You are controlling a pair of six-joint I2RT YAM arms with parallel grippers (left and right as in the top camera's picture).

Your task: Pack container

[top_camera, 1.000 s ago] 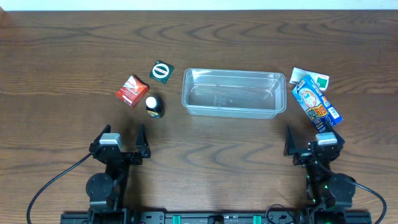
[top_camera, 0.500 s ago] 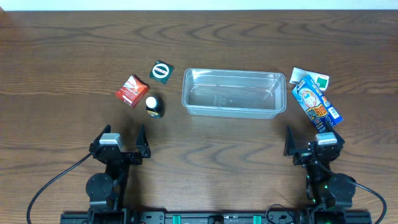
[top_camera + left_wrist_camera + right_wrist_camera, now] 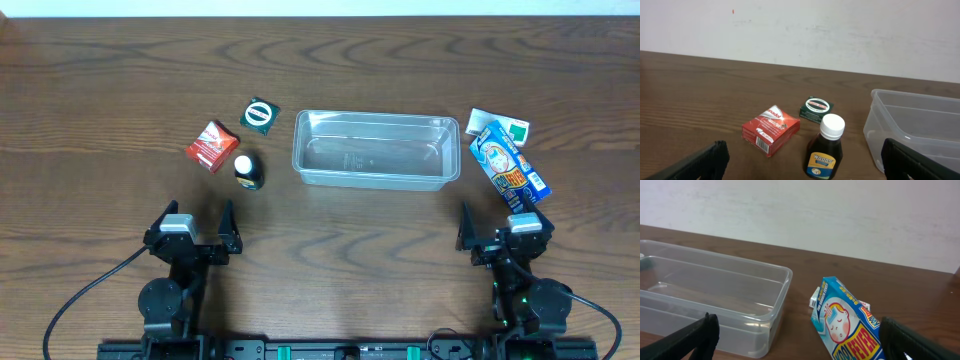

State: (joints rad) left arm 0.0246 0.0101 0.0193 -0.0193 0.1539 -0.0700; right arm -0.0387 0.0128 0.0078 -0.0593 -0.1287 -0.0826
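Note:
The blue fever-patch pack is next, and my right gripper needs to go to it and close on the middle of its long side (image 3: pixel 521 157) (image 3: pixel 854 301) facing away from the container.
The container (image 3: pixel 376 150), a clear shallow tub, sits empty in the middle of the table, also in the left wrist view (image 3: pixel 920 125) and right wrist view (image 3: pixel 715 295). Left of it lie a red box (image 3: pixel 211 145), a green packet (image 3: pixel 260 115) and a dark syrup bottle (image 3: pixel 248 171). Right of it lie a blue fever-patch pack (image 3: pixel 510 165) and a white-green box (image 3: pixel 503 127). My left gripper (image 3: pixel 190 228) stands open near the front edge, below the bottle (image 3: pixel 826 147). My right gripper (image 3: pixel 505 228) stands open just below the blue pack (image 3: pixel 852 330).
Dark wooden table (image 3: pixel 320 60) with a white wall behind it. Both arm bases and their cables sit at the front edge.

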